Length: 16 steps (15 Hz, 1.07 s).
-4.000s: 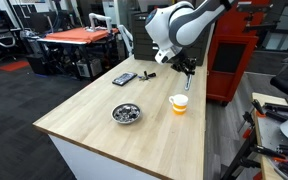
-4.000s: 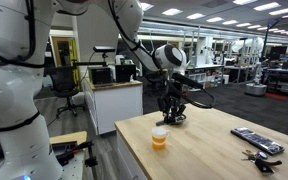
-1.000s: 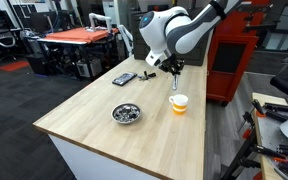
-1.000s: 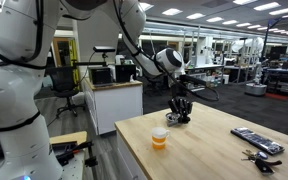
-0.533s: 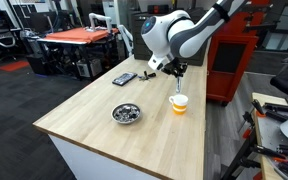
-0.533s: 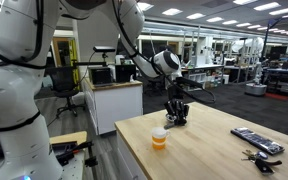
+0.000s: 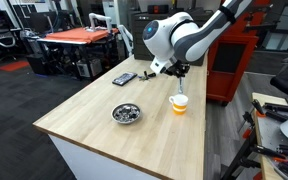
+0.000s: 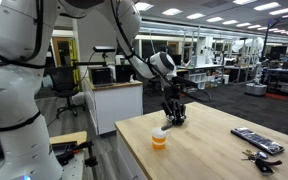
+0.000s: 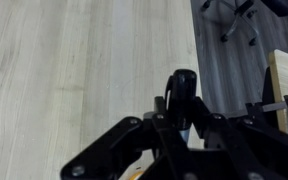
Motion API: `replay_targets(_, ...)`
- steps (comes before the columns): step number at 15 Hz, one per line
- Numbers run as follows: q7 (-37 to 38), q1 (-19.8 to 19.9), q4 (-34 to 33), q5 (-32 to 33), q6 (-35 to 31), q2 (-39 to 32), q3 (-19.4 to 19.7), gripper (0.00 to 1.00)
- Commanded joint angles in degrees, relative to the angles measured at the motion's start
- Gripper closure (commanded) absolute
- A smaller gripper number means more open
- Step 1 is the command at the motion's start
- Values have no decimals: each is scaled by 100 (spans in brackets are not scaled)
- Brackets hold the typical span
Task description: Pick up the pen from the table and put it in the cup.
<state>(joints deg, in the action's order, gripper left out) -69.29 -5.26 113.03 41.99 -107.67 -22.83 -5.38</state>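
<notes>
Next, I let go of the pen inside the white and orange cup (image 7: pixel 178 98) and leave it standing against the cup's rim.
The cup (image 7: pixel 179 102), white above and orange below, stands on the pale wood table (image 7: pixel 94 120) near its right edge; it shows in both exterior views. My gripper (image 7: pixel 180 70) hangs just above the cup, fingers pointing down, and is seen beside and above it in an exterior view (image 8: pixel 172 113). In the wrist view my gripper (image 9: pixel 181 118) is shut on the silver pen with a black end (image 9: pixel 181 88), held upright between the fingers. A sliver of orange from the cup (image 9: pixel 137 174) shows at the bottom edge.
A shiny metal bowl (image 7: pixel 127 113) sits mid-table. A flat dark device (image 7: pixel 124 78) with a stubby dark object beside it lies toward the far corner and shows in an exterior view (image 8: pixel 256 140). The table edge runs close to the right of the cup. A red cabinet (image 7: pixel 229 60) stands beyond.
My gripper, with the pen in it, has moved along the table toward the cup and now hangs over it. The cup and bowl have not moved.
</notes>
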Motion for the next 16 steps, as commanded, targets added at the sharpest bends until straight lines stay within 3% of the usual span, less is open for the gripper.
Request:
replay_targets(1, 230, -107, 231, 198, 178, 218, -70, 93)
replay_targets(16, 200, -359, 504, 449, 120, 217, -392, 93)
